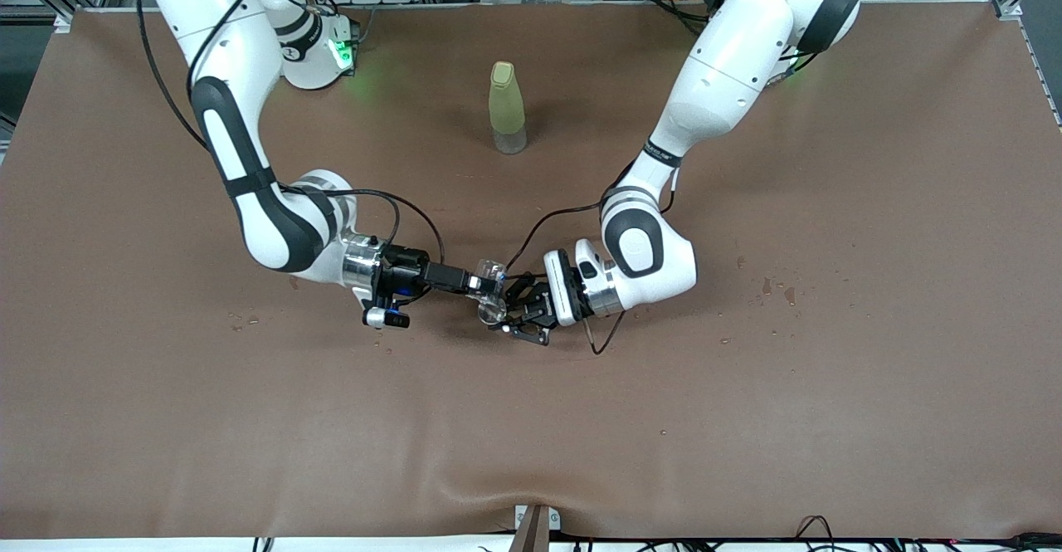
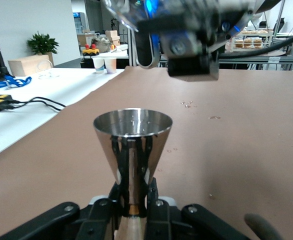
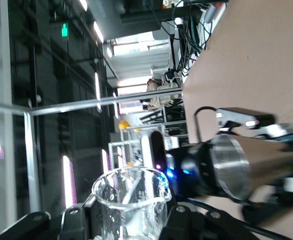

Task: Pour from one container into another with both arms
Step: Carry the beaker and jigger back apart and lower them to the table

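Observation:
My right gripper will release the glass cup on the brown mat [image 1: 241,286] by the small wet spots, next to its own arm. The glass cup is now tipped above the grey-topped cup.
The see-through glass cup [image 1: 492,272] [image 3: 131,200] is in my right gripper [image 1: 479,283] [image 3: 129,220], which is shut on its wall. It is tipped on its side, with its mouth just above the grey-topped cup [image 1: 491,311] [image 2: 133,135] [image 3: 231,167]. That shiny cone-shaped cup stands upright, and my left gripper [image 1: 510,317] [image 2: 134,210] is shut on its narrow dark body. Both hands meet low over the middle of the table. In the left wrist view the right gripper [image 2: 191,55] hangs above the cone's open top.
A tall yellow-green bottle [image 1: 507,108] stands on the brown table mat [image 1: 747,419], farther from the front camera than the two hands. Small wet spots [image 1: 776,288] lie toward the left arm's end. The right arm's base [image 1: 315,62] sits at the back edge.

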`<action>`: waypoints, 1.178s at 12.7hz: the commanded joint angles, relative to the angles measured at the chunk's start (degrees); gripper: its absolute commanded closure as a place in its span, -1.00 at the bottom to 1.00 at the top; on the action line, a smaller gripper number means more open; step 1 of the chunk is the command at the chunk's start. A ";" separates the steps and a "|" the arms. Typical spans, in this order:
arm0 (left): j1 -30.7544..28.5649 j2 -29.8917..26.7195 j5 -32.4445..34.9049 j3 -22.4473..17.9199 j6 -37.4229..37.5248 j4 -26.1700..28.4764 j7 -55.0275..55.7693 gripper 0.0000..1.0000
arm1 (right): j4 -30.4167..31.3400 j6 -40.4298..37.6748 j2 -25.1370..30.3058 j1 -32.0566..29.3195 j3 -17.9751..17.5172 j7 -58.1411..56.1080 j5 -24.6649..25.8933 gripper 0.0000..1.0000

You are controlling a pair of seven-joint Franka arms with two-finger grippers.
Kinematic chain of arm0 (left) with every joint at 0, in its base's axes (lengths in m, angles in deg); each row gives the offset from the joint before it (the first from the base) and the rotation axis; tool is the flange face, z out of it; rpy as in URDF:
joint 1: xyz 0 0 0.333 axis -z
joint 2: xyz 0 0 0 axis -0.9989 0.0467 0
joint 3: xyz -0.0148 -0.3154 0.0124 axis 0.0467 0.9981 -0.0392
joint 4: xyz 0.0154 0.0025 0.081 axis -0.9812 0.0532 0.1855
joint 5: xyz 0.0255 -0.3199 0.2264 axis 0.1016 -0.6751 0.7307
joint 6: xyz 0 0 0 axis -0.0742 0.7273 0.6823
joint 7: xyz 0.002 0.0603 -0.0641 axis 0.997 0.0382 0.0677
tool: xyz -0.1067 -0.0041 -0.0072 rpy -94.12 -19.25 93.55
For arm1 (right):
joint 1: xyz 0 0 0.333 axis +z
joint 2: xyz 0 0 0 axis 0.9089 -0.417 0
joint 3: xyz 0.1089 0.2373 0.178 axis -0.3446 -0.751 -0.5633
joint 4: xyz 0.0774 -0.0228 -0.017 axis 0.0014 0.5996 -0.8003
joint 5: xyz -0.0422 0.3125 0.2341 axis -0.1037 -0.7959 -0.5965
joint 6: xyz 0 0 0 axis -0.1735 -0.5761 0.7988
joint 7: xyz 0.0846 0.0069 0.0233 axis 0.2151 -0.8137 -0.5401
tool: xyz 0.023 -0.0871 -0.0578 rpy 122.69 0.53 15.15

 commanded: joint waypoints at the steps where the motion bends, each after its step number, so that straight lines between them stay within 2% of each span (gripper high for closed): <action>1: -1.35 -2.89 0.93 -0.26 -0.73 1.61 -0.32 1.00 | -1.34 -0.96 -0.26 -4.42 -0.54 -15.22 6.46 0.82; 3: -4.33 -4.12 5.84 0.00 0.58 3.10 -0.06 1.00 | -3.27 -1.13 -0.97 -8.37 -0.54 -24.39 14.43 0.82; 5: -7.84 -6.31 8.67 -0.08 5.21 5.81 0.12 1.00 | -4.42 -3.92 -0.97 -13.29 -0.63 -31.95 23.05 0.83; 7: -13.46 -7.81 14.36 0.01 13.55 7.84 1.16 1.00 | -4.43 -8.93 -0.97 -18.65 -0.54 -43.44 26.06 0.82; 10: -21.55 -10.62 27.36 0.00 25.33 8.20 6.43 1.00 | -8.71 -16.13 -5.44 -32.08 -0.54 -53.40 42.03 0.78; 13: -30.07 -10.28 34.15 0.01 37.90 8.20 5.04 1.00 | -9.26 -21.25 -7.55 -42.37 -0.54 -68.93 48.29 0.69; 15: -34.56 -10.02 38.02 0.09 43.10 8.20 1.46 1.00 | -9.35 -24.05 -10.18 -48.70 -0.54 -78.78 50.16 0.64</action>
